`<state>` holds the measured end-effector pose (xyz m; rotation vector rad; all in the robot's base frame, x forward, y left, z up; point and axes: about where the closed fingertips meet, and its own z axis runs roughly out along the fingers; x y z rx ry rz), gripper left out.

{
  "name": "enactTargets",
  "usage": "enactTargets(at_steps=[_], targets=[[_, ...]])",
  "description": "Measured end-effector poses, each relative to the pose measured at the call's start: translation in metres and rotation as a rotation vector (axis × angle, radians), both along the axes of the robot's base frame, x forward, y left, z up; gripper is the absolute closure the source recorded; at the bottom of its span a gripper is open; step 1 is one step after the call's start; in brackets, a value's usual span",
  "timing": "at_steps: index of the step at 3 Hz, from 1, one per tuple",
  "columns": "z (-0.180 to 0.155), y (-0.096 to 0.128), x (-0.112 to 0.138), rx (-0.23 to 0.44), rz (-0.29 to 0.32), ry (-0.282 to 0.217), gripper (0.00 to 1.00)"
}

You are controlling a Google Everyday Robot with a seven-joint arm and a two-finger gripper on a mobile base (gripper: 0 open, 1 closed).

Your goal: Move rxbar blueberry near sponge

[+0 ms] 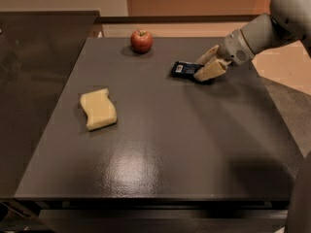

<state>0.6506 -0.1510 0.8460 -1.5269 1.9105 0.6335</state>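
I need to use my gripper to set the rxbar blueberry down with its end over the edge of the sponge that faces my arm.
The rxbar blueberry (183, 69), a dark navy wrapper with a small white label, lies flat on the dark table (160, 144) at the back right. My gripper (208, 64) reaches in from the right. Its tan fingers (211, 72) are closed around the bar's right end, and the bar still rests on the table. The sponge (98, 108), a pale yellow block with wavy sides, lies at the left of the table, far from the bar.
A red apple (141, 41) stands at the back of the table, left of the bar. A dark counter (29, 81) adjoins the table's left side. My arm (262, 30) comes in over the table's right edge.
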Motion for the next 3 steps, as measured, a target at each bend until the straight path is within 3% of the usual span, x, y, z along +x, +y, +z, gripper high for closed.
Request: enactTargets(at_steps=[2, 3], targets=[[0.031, 0.016, -0.031, 0.057, 0.032, -0.038, 1.0], [0.035, 0.037, -0.05, 0.054, 0.088, -0.035, 1.0]])
